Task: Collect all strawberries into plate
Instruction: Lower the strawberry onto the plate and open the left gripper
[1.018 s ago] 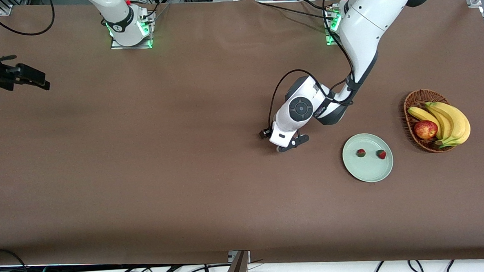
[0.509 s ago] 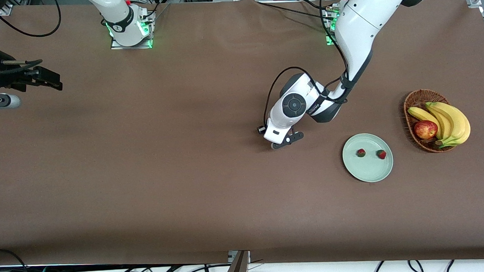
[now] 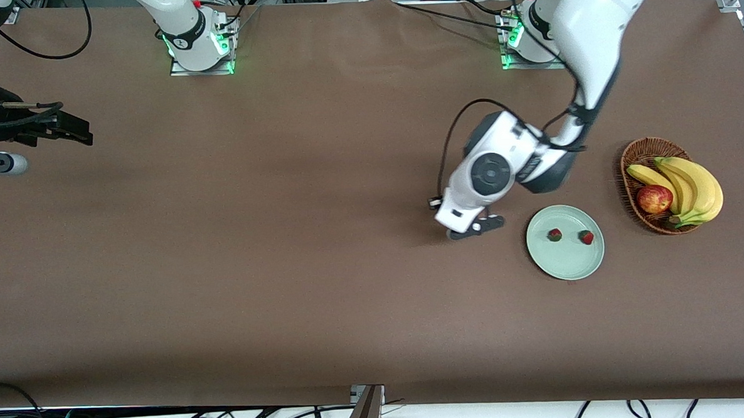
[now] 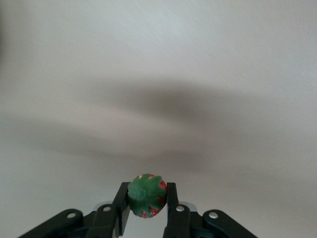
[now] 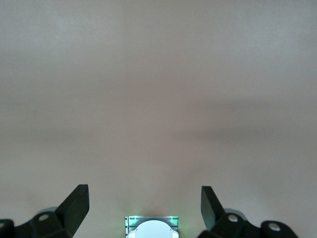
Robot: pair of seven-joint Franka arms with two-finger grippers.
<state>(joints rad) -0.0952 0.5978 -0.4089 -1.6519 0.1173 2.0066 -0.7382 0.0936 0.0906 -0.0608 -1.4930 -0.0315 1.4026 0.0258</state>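
Observation:
Next, I set the strawberry with my left gripper on the pale green plate's empty part (image 3: 554,264) toward the table's near edge.
The pale green plate (image 3: 566,266) lies near the left arm's end of the table, and two strawberries (image 3: 555,234) (image 3: 587,237) rest on it. My left gripper (image 3: 476,227) hangs over the bare table just beside the plate, toward the right arm's end. In the left wrist view this gripper (image 4: 147,192) is shut on a third strawberry (image 4: 147,196), whose green top faces the camera. In the front view the hand hides that berry. My right gripper (image 3: 73,129) waits at the right arm's end of the table, open (image 5: 143,193) and with nothing in it.
A brown wicker basket (image 3: 634,153) with bananas (image 3: 691,185) and a red apple (image 3: 654,198) stands beside the plate, toward the left arm's end. The right arm's base (image 5: 151,229) shows between the right gripper's fingers. Cables hang along the table's near edge.
The left arm has swung toward the plate, and its gripper is now close to the rim. The right gripper has shifted slightly at its end of the table.

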